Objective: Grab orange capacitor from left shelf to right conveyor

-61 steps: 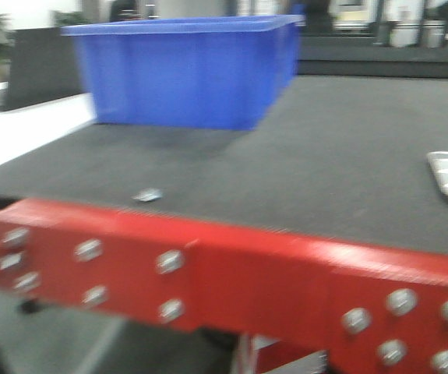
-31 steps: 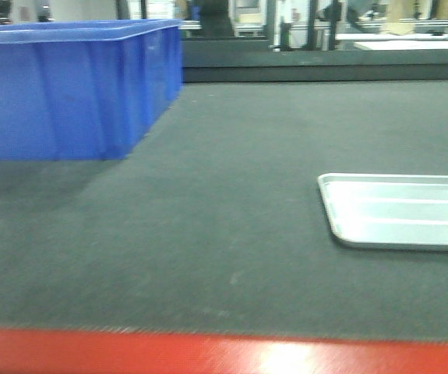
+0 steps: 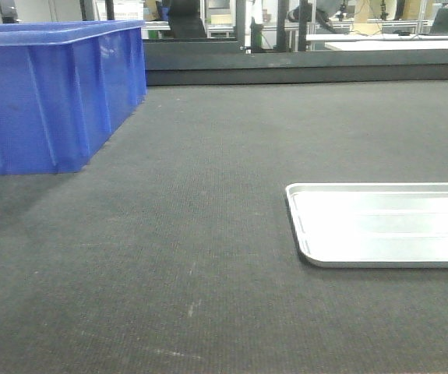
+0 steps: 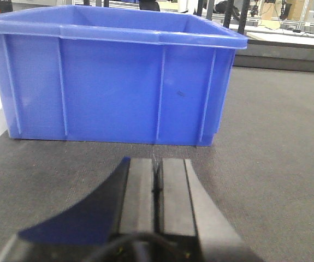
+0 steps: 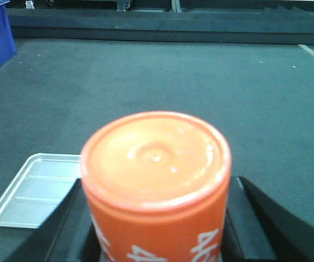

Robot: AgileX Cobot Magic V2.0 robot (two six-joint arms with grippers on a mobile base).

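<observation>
My right gripper has the orange battery cell to put down. It will set it upright on the shallow silver tray [image 3: 434, 236], well in from the tray's edge on the bin side.
The orange battery cell, flat-topped with white print on its side, fills the lower middle of the right wrist view. My right gripper [image 5: 159, 232] is shut on it, one black finger on each side, and holds it above the right conveyor [image 5: 200, 71], a dark textured belt. My left gripper [image 4: 157, 174] is shut with nothing between its pads, low over the same belt [image 4: 277, 136] and facing a blue bin. The left shelf is out of view. Neither gripper shows in the front view.
A large blue plastic bin [image 3: 44, 93] [image 4: 113, 82] stands on the belt [image 3: 208, 234] at the left. A shallow silver tray [image 3: 379, 226] [image 5: 34, 191] lies on the belt, below and left of the battery cell. A black rail [image 3: 301, 74] runs along the far edge.
The front view has swung and moved forward. The red bolted frame has left the picture, the blue bin has slid to the left, and the silver tray has come further into view.
</observation>
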